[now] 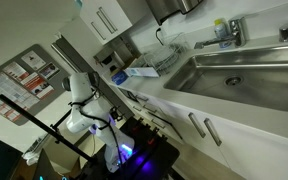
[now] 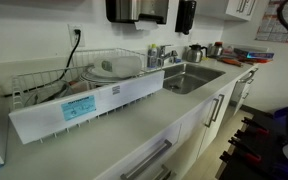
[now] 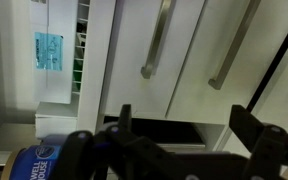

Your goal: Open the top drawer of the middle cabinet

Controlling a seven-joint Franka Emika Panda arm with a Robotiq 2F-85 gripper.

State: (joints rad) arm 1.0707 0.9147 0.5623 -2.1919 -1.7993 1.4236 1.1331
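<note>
My gripper should close on the top drawer's metal handle (image 1: 131,96) (image 3: 149,65), close to the end of the handle that is nearest the blue coffee can.
The white cabinets run under a white counter (image 2: 134,115). In an exterior view a drawer front with a long metal handle (image 2: 149,160) sits just under the counter edge and looks closed. The wrist view shows white cabinet fronts with two vertical bar handles (image 3: 156,40) (image 3: 234,45) and a dark gap (image 3: 164,130) below them. My gripper (image 3: 187,125) is open and empty, and its two dark fingers frame that gap without touching the fronts. The white arm (image 1: 84,110) stands in front of the cabinets, with its base near a purple light (image 1: 124,150) and my gripper up by the cabinet fronts.
A steel sink (image 1: 234,75) (image 2: 184,78) is set in the counter. A wire dish rack (image 2: 104,75) with a white tray stands beside it. Two door handles (image 1: 204,128) (image 2: 216,108) sit below the sink. A blue coffee can (image 3: 39,160) is at the wrist view's lower left.
</note>
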